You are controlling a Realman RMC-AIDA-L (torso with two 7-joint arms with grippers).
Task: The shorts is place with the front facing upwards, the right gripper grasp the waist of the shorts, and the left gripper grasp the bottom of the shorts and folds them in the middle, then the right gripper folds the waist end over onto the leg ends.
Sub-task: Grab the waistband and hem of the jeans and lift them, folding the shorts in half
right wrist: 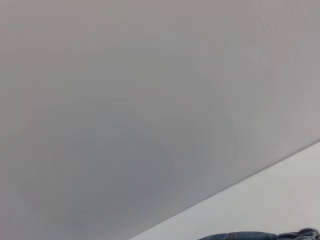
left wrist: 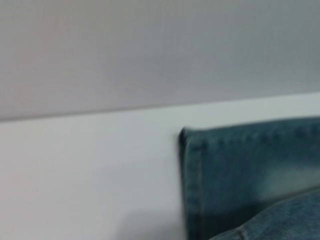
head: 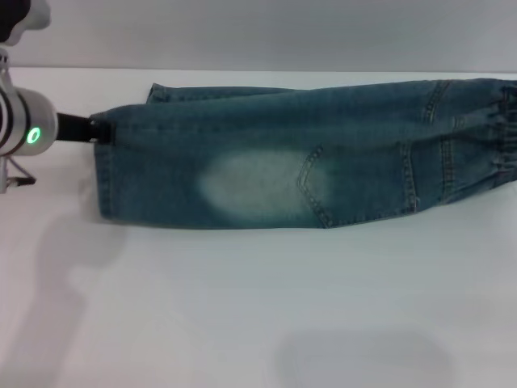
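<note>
I need to release the upper hem from my left gripper on the lower leg's far edge (head: 187,90) (left wrist: 270,131), close to the grey wall.
The blue-green denim shorts (head: 266,162) lie folded lengthwise across the white table, with a pale faded patch in the middle. The gathered waist (head: 502,133) is at the right edge of the head view. The bottom of the shorts (head: 105,174), its stitched hems stacked, is at the left. My left gripper (head: 95,128), on the green-lit arm, touches the upper part of that hem edge. In the left wrist view the lower leg's hem (left wrist: 192,185) lies flat on the table, while the upper one is held up above it. The right gripper is out of view; its wrist view catches only a sliver of denim (right wrist: 260,235).
The white table (head: 242,307) stretches bare in front of the shorts, with soft shadows on it. A plain grey wall (head: 266,32) stands behind the table's far edge. The waist end runs off the right side of the head view.
</note>
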